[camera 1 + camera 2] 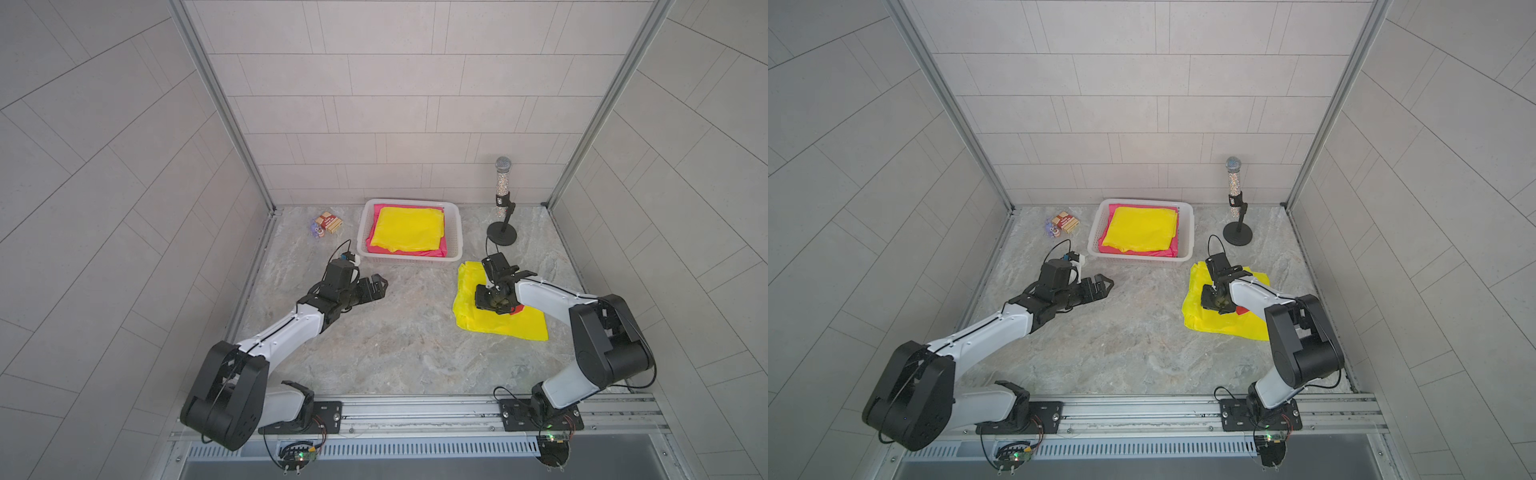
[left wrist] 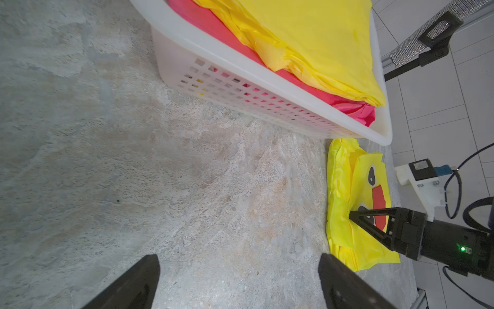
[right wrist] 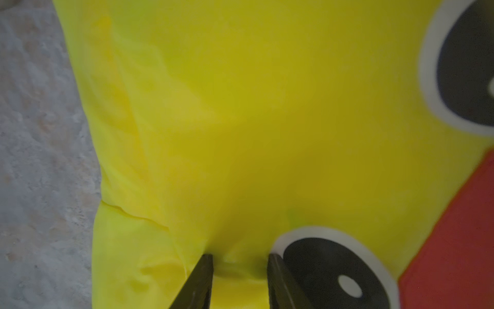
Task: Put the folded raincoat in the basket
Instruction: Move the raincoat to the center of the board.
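Note:
The folded raincoat is far from my left gripper, so my right gripper should pull it closer, then take the beak-side edge (image 1: 545,326) so that both grippers can lift.
A yellow folded raincoat (image 1: 525,328) (image 1: 1225,326) with a duck face printed on it lies flat on the table's right side, just in front of the basket's right corner. My right gripper (image 1: 496,305) (image 3: 240,260) points down onto it. Its jaws are narrow, and a ridge of the yellow fabric (image 3: 240,133) is pinched between the tips. The white basket (image 1: 409,258) (image 1: 1138,259) (image 2: 240,93) stands at the back centre and holds a yellow folded raincoat (image 1: 407,230) on a pink one. My left gripper (image 1: 380,284) (image 2: 239,263) hovers wide open and empty, left of the basket's front.
A glittery microphone (image 1: 502,178) on a black round stand is at the back right, close behind the right arm. Small red boxes and a toy (image 1: 326,224) sit at the back left. Tiled walls close in three sides.

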Available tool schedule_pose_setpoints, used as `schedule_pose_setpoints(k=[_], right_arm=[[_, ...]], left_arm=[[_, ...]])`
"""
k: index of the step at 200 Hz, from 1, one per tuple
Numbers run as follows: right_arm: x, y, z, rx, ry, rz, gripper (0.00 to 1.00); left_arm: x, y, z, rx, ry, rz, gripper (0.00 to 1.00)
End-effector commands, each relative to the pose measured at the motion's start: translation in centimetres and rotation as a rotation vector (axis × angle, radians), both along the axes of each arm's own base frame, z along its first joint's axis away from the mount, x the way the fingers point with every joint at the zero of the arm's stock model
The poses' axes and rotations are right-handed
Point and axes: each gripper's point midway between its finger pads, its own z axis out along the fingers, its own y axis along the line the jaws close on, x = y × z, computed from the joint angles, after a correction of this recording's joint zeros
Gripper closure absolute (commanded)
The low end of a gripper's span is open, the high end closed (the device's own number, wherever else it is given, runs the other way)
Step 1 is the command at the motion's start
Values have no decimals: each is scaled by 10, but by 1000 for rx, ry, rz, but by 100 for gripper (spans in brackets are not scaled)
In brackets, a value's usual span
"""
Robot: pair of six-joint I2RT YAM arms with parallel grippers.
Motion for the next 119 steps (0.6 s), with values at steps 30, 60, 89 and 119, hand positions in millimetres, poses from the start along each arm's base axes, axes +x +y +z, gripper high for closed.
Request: schedule_pose_setpoints(k=[30,60,89,119], right_arm=[[-35,47,-5,55,45,6,59],[-36,87,2,123,-8,29,58],[-39,137,7,154,-19,92,57],[-45,168,8,162,-15,150,56]], left_arm=[[-8,7,-16,23,28,23,0],[-15,7,-25,12,47,18,0],[-22,10,-38,28,81,23,0],[-26,10,-38,7,89,29,0]])
